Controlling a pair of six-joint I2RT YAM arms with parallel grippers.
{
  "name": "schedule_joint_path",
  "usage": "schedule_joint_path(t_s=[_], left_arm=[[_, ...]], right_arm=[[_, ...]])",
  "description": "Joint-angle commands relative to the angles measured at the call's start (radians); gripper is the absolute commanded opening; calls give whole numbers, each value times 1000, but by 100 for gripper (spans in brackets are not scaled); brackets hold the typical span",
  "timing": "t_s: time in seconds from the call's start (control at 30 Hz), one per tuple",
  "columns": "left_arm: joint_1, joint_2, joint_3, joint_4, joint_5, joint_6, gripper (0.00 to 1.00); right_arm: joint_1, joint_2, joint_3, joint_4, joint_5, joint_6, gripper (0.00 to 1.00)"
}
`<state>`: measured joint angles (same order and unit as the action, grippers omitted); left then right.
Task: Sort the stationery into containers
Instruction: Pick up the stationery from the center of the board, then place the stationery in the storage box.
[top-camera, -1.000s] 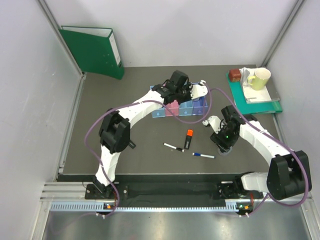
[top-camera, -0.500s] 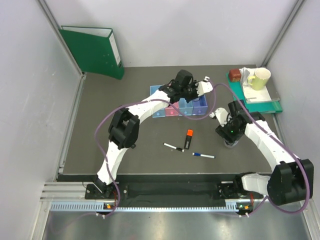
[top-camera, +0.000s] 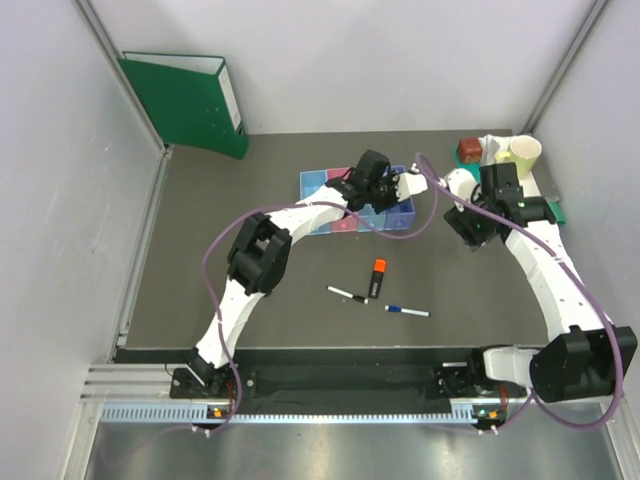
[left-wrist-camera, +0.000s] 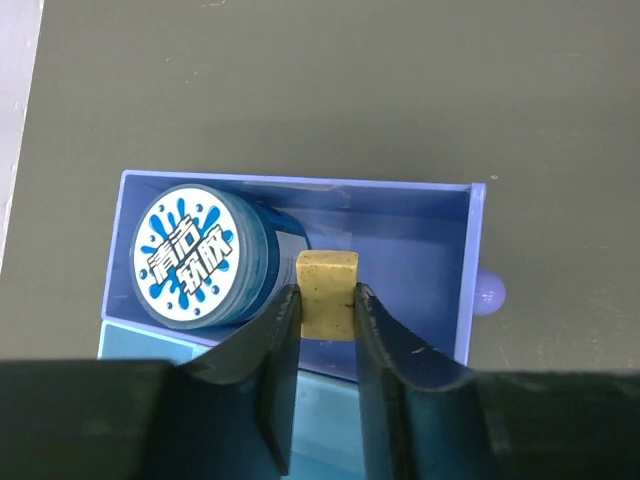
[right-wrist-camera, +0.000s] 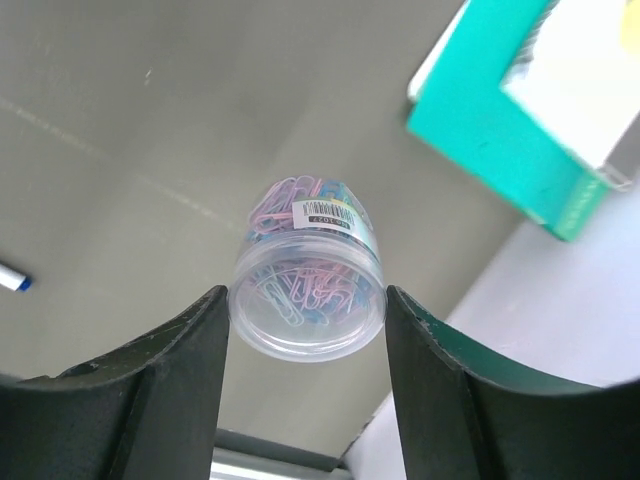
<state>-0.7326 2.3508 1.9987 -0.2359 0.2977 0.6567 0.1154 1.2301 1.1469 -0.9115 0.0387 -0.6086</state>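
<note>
I should let go of the paper clip cup with my right gripper in the back of the blue bin (top-camera: 368, 187) beside the purple bin.
My left gripper (left-wrist-camera: 326, 300) is shut on the tan block (left-wrist-camera: 328, 293) and holds it over the purple bin (left-wrist-camera: 470, 270), where the round blue-white tub (left-wrist-camera: 200, 257) stands upright. In the top view it (top-camera: 385, 187) is at the right end of the bin row (top-camera: 312, 183). My right gripper (right-wrist-camera: 306, 300) is shut on the small clear cup of pink and blue paper clips (right-wrist-camera: 308, 285), held up off the table right of the bins (top-camera: 472, 232). The orange-capped highlighter (top-camera: 378, 272) and two white pens (top-camera: 347, 294) (top-camera: 407, 311) lie on the mat. No green-capped highlighter shows.
A green binder (top-camera: 185, 100) leans at the back left. The teal tray (top-camera: 545, 210) with a yellow-green mug (top-camera: 522, 152) and a brown block (top-camera: 469, 150) sits at the back right, close to my right arm; its corner also shows in the right wrist view (right-wrist-camera: 500, 130).
My right gripper has lifted the cup off the mat and carried it back and to the right. My left gripper has moved right along the bins to the purple one.
</note>
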Motion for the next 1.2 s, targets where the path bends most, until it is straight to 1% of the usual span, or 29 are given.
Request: schedule_joint_path(t_s=[0.0,0.03,0.13,0.23,0.4,0.53,0.6,0.7,0.73,0.8,0.83,0.87,0.93,0.97,1.0,1.03,1.1,1.17], left_arm=[[-11,-7,2,56,-17,-2,39],[-11,-15,-1,58,-19,0,43],[-13,-36,-6,70,-29,0,49],[-14,-67,-9,86,-42,-6,52],[-14,-123,-27,78,-71,6,53],[-11,-244,-129,98,-127,12,53],[-10,-281,-159,83,-158,35,53],[-4,-358,-241,61,-203,75,52],[-1,-404,-291,53,-207,77,52],[10,-452,-340,5,-201,89,52],[10,-505,-394,-15,-198,96,52],[10,-533,-422,-64,-192,103,52],[10,-615,-501,-111,-172,123,51],[10,-640,-521,-144,-163,124,51],[10,-663,-540,-202,-151,120,51],[10,-704,-576,-233,-146,118,51],[9,-749,-618,-287,-146,118,51],[9,-815,-696,-298,-175,118,51]], right_arm=[[-6,23,119,16,-14,-14,33],[-5,35,129,16,-17,-13,33],[-8,57,166,19,-17,-6,33],[-8,71,192,32,-14,3,33],[-11,85,238,65,-22,30,32],[-11,97,287,94,-34,58,30],[-11,111,323,105,-33,73,29],[-10,138,370,126,-65,96,28],[-11,149,385,131,-71,102,28],[-10,196,439,131,-86,119,27],[-8,239,462,134,-100,125,27],[-5,264,505,134,-105,130,27],[6,343,557,122,-114,135,27],[13,373,609,120,-123,138,27],[29,399,634,118,-128,138,27],[42,451,658,118,-129,139,27],[78,502,724,122,-129,132,27],[107,578,792,118,-134,125,27]])
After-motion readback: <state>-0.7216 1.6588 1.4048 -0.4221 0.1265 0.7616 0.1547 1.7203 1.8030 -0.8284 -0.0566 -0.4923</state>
